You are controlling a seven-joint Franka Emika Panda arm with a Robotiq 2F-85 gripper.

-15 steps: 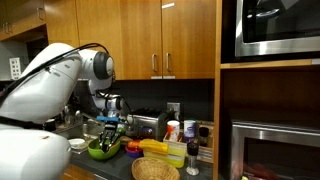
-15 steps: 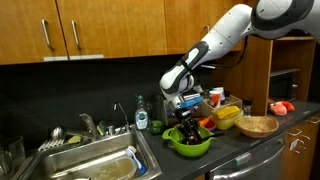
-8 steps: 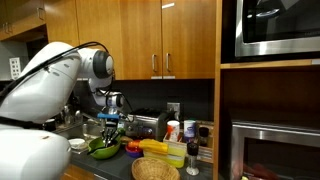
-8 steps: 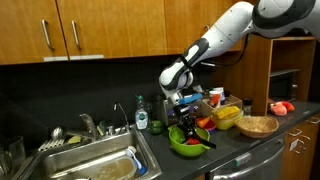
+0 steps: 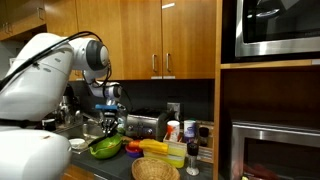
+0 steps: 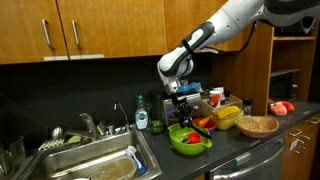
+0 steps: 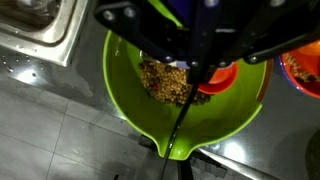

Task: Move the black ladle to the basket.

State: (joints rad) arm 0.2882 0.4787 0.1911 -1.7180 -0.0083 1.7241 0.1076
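My gripper is going to set the black ladle down on the tan woven basket's rim (image 5: 173, 161) beside the yellow container.
My gripper (image 6: 180, 104) is shut on the black ladle (image 6: 188, 126) and holds it hanging down over the bright green bowl (image 6: 190, 143). In the wrist view the gripper (image 7: 196, 62) comes in from the top. The ladle's thin black handle (image 7: 182, 118) runs down across the bowl (image 7: 130, 100), which holds brown grains. The tan woven basket (image 6: 258, 126) sits empty on the counter, well to the side of the bowl. It also shows at the counter's front in an exterior view (image 5: 155, 170), with the gripper (image 5: 110, 120) above the bowl (image 5: 104, 148).
A steel sink (image 6: 90, 165) with a tap lies beside the bowl. A green soap bottle (image 6: 142, 120) stands by the sink; a yellow container (image 6: 228, 115), jars and red items crowd the counter between bowl and basket. Wooden cabinets hang overhead; a microwave (image 5: 275, 28) stands at the side.
My gripper has risen from low in the green bowl, lifting the black ladle up with it. The bowl and basket have stayed put.
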